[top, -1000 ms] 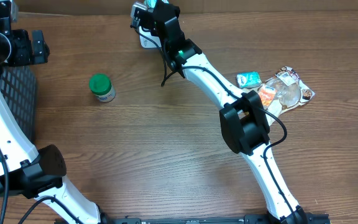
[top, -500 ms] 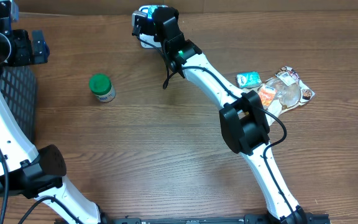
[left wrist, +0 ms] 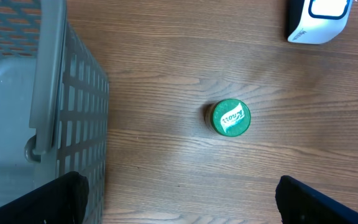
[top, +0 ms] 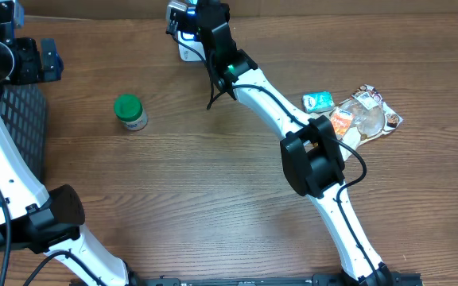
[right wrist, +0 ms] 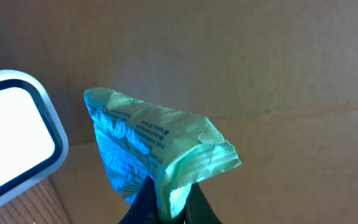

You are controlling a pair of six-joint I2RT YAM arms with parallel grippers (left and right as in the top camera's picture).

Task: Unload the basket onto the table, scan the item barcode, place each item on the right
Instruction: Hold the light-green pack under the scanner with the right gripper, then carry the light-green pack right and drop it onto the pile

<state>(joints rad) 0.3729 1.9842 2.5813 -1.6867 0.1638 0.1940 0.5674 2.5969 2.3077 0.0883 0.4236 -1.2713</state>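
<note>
Next, my right gripper sets the snack packet down and lets go of it on the clear-windowed package (top: 362,110), next to the orange packet.
My right gripper (right wrist: 169,200) is shut on a corner of a pale green and blue snack packet (right wrist: 148,146), which it holds up beside the white scanner (right wrist: 14,140). From overhead, that gripper (top: 191,16) hovers at the table's far edge, just above the scanner (top: 186,51). A barcode cannot be made out on the packet's printed face. Over at the far left, my left gripper (top: 52,59) stands wide open and empty; in its wrist view the gripper (left wrist: 179,211) frames bare wood between its fingertips (left wrist: 61,199).
A green-lidded jar (top: 130,111) stands upright on the table, also seen in the left wrist view (left wrist: 230,117). A grey mesh basket (top: 22,127) sits at the left edge. Several packaged items (top: 356,115) lie in a pile at the right.
The right gripper with the packet dipped slightly toward the scanner, then rose back. The left arm has not moved.
</note>
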